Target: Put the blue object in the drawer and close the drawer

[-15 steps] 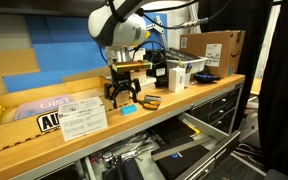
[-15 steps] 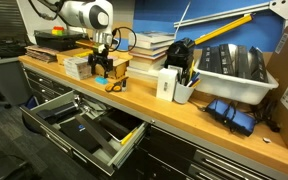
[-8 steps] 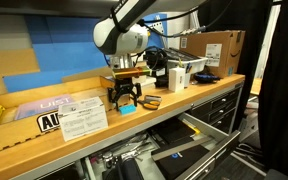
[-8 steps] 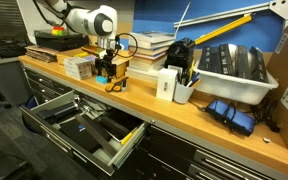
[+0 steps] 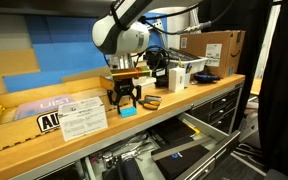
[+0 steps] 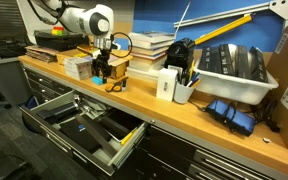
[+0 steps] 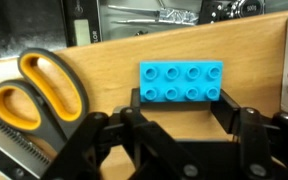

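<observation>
The blue object will go down from my gripper into the open drawer, where I will set it on the black pouch (image 5: 165, 147) beside the metal ruler.
The blue object (image 7: 181, 82), a small cyan studded block, lies flat on the wooden benchtop. In the wrist view my gripper (image 7: 181, 100) is shut on it, with a black finger pressed against each short end. In both exterior views the gripper (image 5: 125, 102) (image 6: 101, 76) points straight down at the bench, and the block (image 5: 127, 110) shows just under the fingers. The drawer (image 6: 69, 150) stands pulled open below the bench edge, shallow with a dark inside and a pale rim.
Yellow-handled scissors (image 7: 39, 90) (image 5: 151, 102) lie right beside the block. A printed sheet (image 5: 82, 118), a stack of books (image 6: 149, 48), a pen holder (image 6: 182, 90), a white bin (image 6: 229, 65) and a cardboard box (image 5: 216, 48) also sit on the bench.
The jaws have closed from wide open onto the blue block. The arm has stayed over the same spot on the bench.
</observation>
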### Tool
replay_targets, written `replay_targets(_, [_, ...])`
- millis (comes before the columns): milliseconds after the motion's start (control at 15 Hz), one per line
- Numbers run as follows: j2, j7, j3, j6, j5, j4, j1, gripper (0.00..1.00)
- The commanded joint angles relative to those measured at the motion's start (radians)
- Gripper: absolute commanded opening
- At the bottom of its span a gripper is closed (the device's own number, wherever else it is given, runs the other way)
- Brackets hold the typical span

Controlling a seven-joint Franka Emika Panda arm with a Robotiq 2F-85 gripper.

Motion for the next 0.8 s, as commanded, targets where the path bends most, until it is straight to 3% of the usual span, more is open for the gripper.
replay_targets(0, [-0.156,-0.029,0.003,0.032,0.036,-0.208,-0.005,0.45])
replay_targets(333, [-0.316,0.006,-0.001,0.126,0.071,-0.465,-0.011,0.45])
replay_targets(733, [-0.318,0.017,-0.035,0.218,0.14,-0.596,-0.066,0.45])
